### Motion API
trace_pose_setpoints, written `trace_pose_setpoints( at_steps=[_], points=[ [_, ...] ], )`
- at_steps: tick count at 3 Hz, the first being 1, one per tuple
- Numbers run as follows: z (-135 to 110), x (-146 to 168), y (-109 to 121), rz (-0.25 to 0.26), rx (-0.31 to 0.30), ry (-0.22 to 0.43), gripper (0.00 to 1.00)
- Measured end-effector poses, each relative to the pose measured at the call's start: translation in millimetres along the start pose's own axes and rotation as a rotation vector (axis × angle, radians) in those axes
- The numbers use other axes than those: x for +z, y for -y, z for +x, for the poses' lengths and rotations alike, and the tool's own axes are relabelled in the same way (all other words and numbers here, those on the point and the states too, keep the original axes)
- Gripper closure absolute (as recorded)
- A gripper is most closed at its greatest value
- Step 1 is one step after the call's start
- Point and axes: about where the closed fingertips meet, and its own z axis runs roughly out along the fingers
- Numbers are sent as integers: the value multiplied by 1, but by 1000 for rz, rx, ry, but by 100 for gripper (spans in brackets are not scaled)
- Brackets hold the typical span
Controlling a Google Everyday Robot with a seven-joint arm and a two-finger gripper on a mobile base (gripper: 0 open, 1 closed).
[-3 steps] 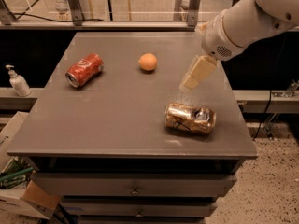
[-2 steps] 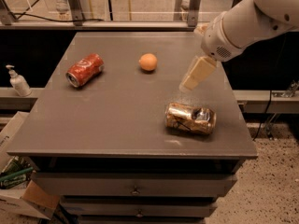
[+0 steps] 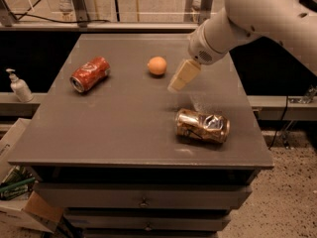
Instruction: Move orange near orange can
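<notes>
The orange [image 3: 156, 65] is at the back middle of the grey table and should go near the orange can. I need to close my gripper on it.
The orange [image 3: 157, 66] sits on the grey table [image 3: 119, 128], at the back middle. The orange can [image 3: 203, 126], dented and gold with silver patches, lies on its side near the front right. My gripper [image 3: 178, 79] hangs from the white arm, just right of the orange and a little in front of it, above the table. It is behind and left of the orange can. It holds nothing that I can see.
A red can [image 3: 89, 74] with white lettering lies on its side at the table's left. A soap dispenser [image 3: 19, 86] stands on a ledge to the left. Boxes [image 3: 20, 202] sit on the floor at the lower left. Drawers run under the tabletop.
My gripper has moved left, closer to the orange. The orange and both cans have not moved.
</notes>
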Motion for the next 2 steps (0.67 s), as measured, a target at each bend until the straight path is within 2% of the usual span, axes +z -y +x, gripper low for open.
trace_pose_setpoints(
  at_steps=[2],
  points=[
    [-7,52,19,34,123,-30,0]
  ],
)
